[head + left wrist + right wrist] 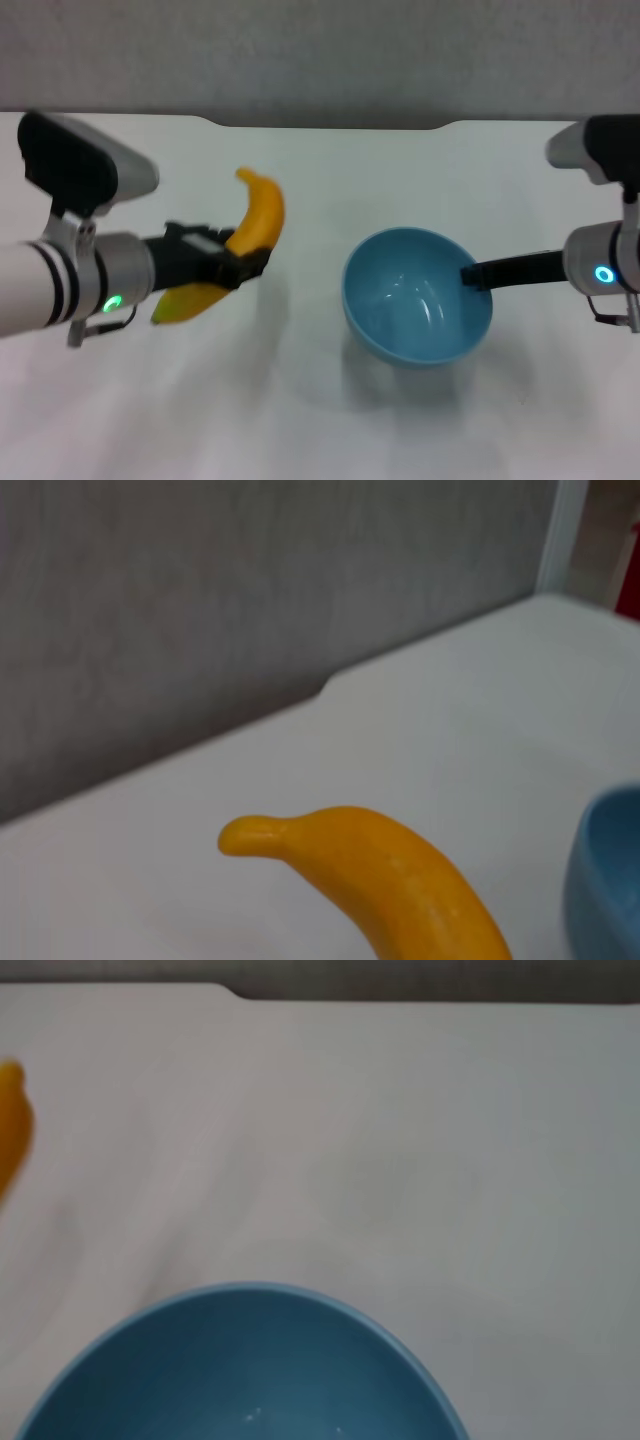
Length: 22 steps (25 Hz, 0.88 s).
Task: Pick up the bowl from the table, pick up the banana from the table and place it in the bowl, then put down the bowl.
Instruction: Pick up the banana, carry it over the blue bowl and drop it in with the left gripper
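I need to release the banana with my left gripper inside the light-blue bowl [367, 250] [622, 830], with the banana's stem end leaning over the bowl's far rim. The banana is now held above the white table.
My left gripper [245, 268] is shut on the yellow-orange banana [262, 215] and holds it above the white table [300, 420], left of the bowl. The banana also shows in the left wrist view [390, 880] and at the edge of the right wrist view [10, 1125]. My right gripper [472, 276] is shut on the right rim of the light-blue bowl [415, 300] and holds it slightly tilted, a little above the table. The bowl is empty; it also shows in the right wrist view [240, 1370] and the left wrist view [605, 880].
The table's far edge has a shallow notch [330, 125] against a grey wall [320, 50]. Bare tabletop lies between banana and bowl and in front of both.
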Motion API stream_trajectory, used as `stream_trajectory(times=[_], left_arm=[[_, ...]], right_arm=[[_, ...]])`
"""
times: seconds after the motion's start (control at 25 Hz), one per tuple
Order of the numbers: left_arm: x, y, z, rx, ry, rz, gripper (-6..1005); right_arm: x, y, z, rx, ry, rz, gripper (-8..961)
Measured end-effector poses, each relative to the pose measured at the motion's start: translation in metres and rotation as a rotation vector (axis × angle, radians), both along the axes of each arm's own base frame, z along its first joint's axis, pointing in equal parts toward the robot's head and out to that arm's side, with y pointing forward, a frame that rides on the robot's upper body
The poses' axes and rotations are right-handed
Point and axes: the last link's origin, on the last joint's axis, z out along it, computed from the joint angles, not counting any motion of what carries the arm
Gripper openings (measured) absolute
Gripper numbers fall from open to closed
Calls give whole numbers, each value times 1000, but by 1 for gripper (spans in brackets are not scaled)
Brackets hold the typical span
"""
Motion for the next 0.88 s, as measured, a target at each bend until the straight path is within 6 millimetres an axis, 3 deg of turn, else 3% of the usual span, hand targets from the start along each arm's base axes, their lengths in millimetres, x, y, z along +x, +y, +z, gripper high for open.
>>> stream_trajectory(times=[0.32,0.64,0.88], left_arm=[[54,7,5,7,-201,-71,499],[71,9,3,-4,-292,-98,503],[72,6,-12,-10,-337,-103,506]], right_arm=[[-12,9,-24,-13,18,4,66],[-43,17,-42,-34,52,66,69],[-54,15,-47,-51,91,70,71]])
